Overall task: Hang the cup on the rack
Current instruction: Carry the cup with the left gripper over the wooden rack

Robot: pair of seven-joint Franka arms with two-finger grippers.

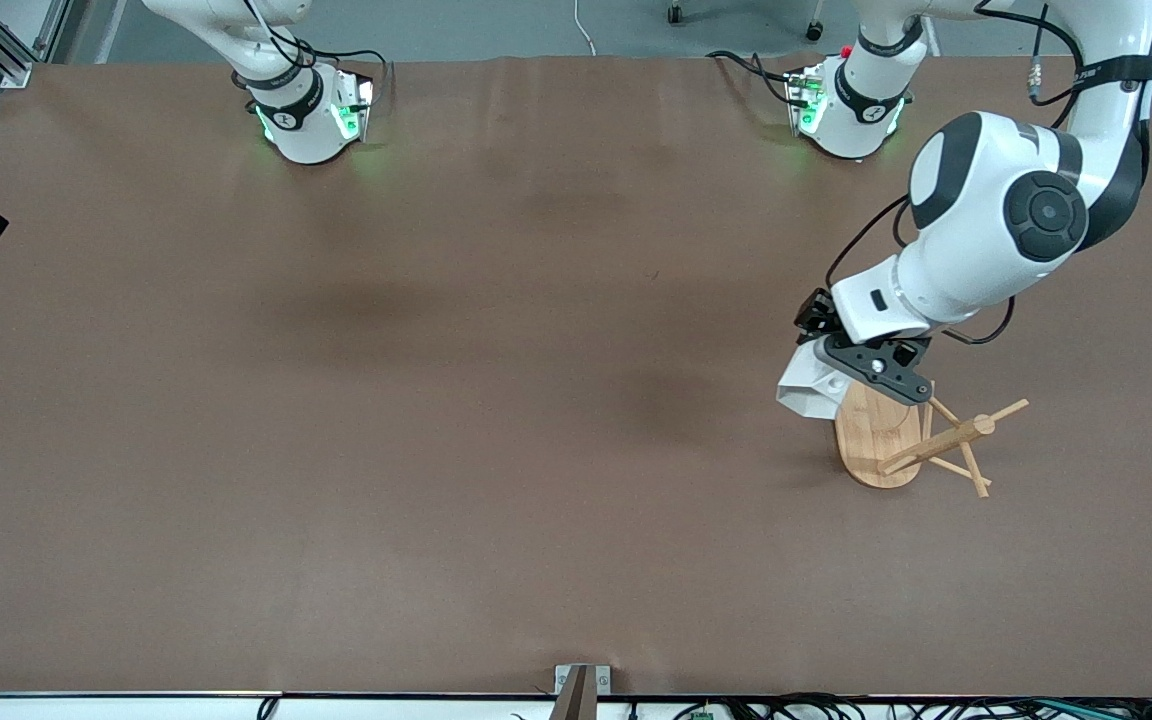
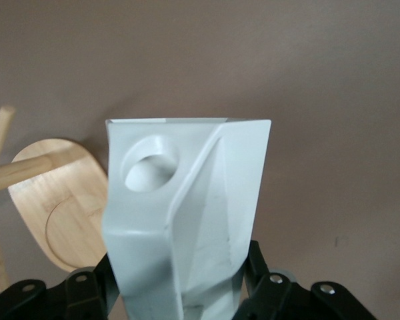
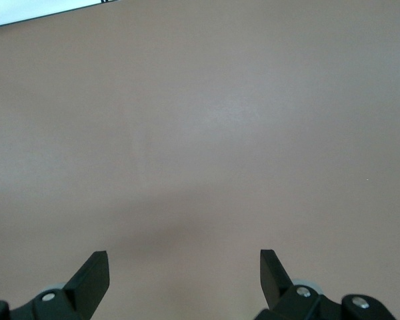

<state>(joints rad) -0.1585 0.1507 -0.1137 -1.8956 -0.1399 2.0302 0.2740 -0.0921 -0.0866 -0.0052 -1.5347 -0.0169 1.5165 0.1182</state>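
The rack's thin peg (image 1: 914, 424) is still off to the side of the white faceted cup, now held over the base's edge. Next, I need to carry the cup over to the peg with my left gripper; it's too early to let go.
My left gripper (image 1: 861, 365) is shut on the white faceted cup (image 1: 814, 388) and holds it in the air over the edge of the rack's oval base (image 1: 876, 440). The bamboo rack's post and thin pegs (image 1: 956, 440) rise beside the cup, toward the left arm's end of the table. In the left wrist view the cup (image 2: 187, 200) fills the middle between the black fingers (image 2: 261, 267), and the round hole (image 2: 150, 163) in its side piece faces the camera. The rack base (image 2: 60, 207) and a peg (image 2: 0, 140) show beside it. My right gripper (image 3: 185, 263) is open and empty over bare table.
The brown table cover (image 1: 436, 400) spreads wide around the rack. The two arm bases (image 1: 306, 110) (image 1: 851, 110) stand along the table's edge farthest from the front camera. A small mount (image 1: 581, 690) sits at the nearest edge.
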